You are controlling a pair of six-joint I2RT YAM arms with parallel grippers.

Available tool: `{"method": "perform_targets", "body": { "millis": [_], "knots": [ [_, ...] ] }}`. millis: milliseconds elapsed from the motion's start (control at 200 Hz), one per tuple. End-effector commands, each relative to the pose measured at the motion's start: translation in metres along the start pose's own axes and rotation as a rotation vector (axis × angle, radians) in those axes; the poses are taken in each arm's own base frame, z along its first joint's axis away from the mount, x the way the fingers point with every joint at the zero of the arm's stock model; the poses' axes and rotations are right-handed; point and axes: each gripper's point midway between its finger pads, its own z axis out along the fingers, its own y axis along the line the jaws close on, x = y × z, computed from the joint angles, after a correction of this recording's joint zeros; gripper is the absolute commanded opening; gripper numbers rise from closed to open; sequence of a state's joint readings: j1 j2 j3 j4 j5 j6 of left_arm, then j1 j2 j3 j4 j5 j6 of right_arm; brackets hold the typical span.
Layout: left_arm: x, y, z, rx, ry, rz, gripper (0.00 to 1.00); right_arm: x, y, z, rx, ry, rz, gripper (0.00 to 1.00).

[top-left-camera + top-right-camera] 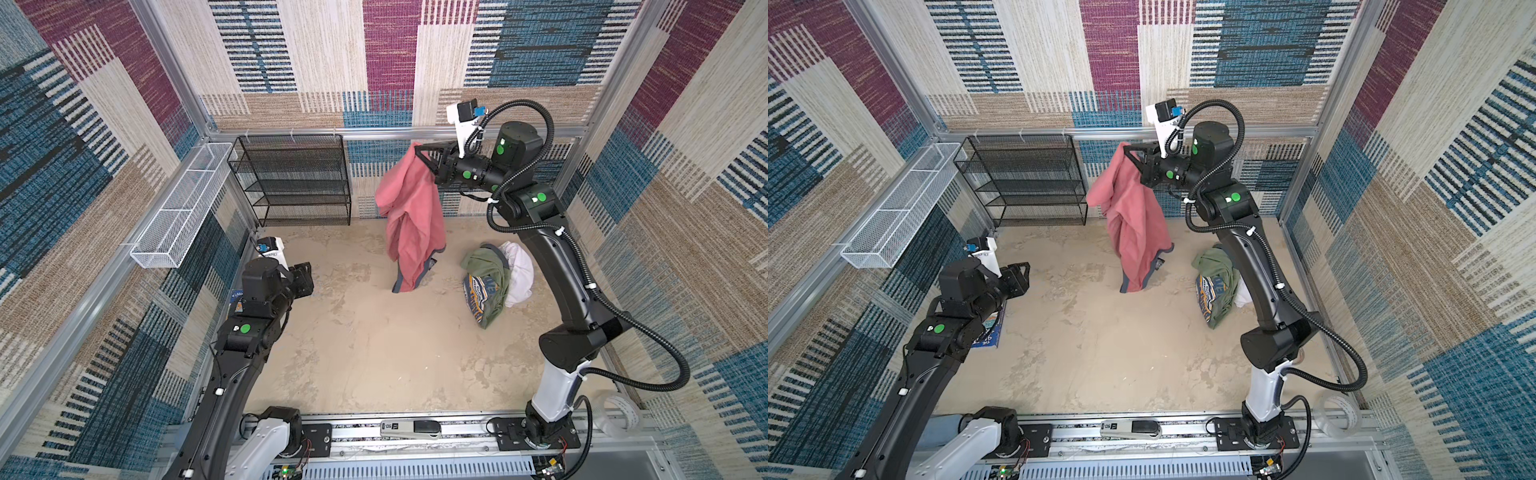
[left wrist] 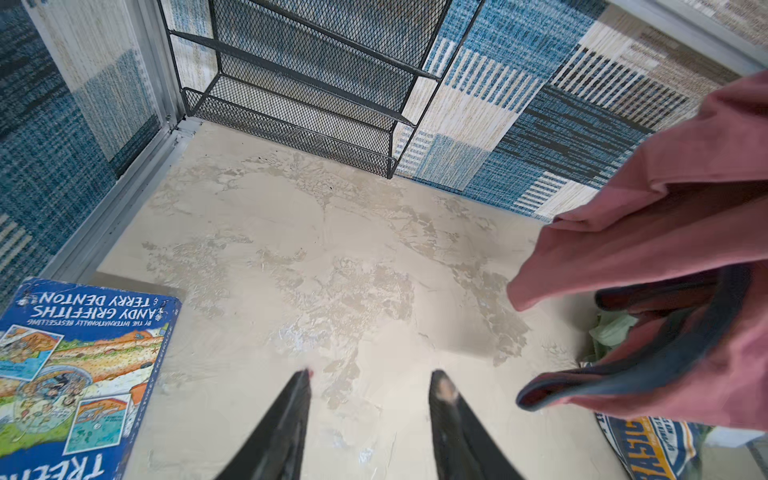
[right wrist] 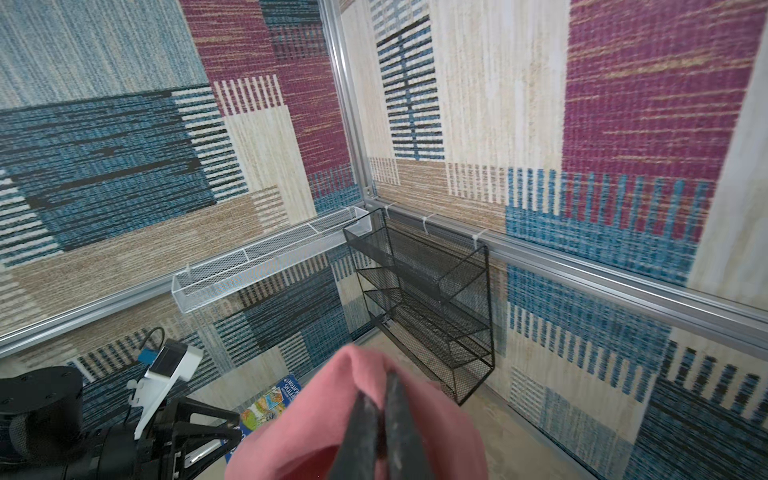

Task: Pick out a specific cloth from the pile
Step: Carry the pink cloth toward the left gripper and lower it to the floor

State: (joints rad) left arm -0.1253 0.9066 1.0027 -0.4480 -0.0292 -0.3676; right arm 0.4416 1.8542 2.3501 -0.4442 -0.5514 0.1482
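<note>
The salmon-red cloth will drop from my right gripper on the bare table (image 1: pixel 337 302) beside my left gripper, before the mesh shelf.
My right gripper (image 1: pixel 417 146) (image 1: pixel 1128 146) is raised high near the back wall and shut on the top of the cloth (image 1: pixel 409 208) (image 1: pixel 1133 220), a salmon-red garment with grey-blue trim. The cloth hangs free in long folds, its lower hem near the table. In the right wrist view, red fabric (image 3: pixel 299 424) bunches around the closed fingers (image 3: pixel 376 415). The pile (image 1: pixel 492 282) (image 1: pixel 1214 286), olive green, white and a blue-and-yellow print, lies to the right of the hanging cloth, beside the right arm. My left gripper (image 1: pixel 305 276) (image 2: pixel 372 378) hovers open and empty at the left, apart from the cloth (image 2: pixel 665 232).
A black mesh shelf (image 1: pixel 295 178) stands against the back wall. A white wire basket (image 1: pixel 178 208) is fixed to the left wall. A blue book (image 2: pixel 70 365) (image 1: pixel 990 328) lies on the table under my left arm. A tape roll (image 1: pixel 615 415) sits at the front right.
</note>
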Motion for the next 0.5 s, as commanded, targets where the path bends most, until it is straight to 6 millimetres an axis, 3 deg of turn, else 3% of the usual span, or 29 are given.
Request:
{"method": "perform_targets", "body": {
  "millis": [0, 255, 496],
  "knots": [
    [0.006, 0.005, -0.014, -0.032, 0.054, 0.002, 0.50, -0.003, 0.022, 0.011, -0.097, -0.019, -0.003, 0.00],
    [0.002, 0.015, -0.047, -0.095, 0.062, 0.045, 0.50, 0.031, 0.059, 0.057, -0.233, 0.012, 0.025, 0.00],
    [0.002, 0.014, -0.063, -0.080, 0.048, 0.099, 0.52, 0.080, 0.077, 0.101, -0.292, 0.082, 0.077, 0.00]
  ]
}}
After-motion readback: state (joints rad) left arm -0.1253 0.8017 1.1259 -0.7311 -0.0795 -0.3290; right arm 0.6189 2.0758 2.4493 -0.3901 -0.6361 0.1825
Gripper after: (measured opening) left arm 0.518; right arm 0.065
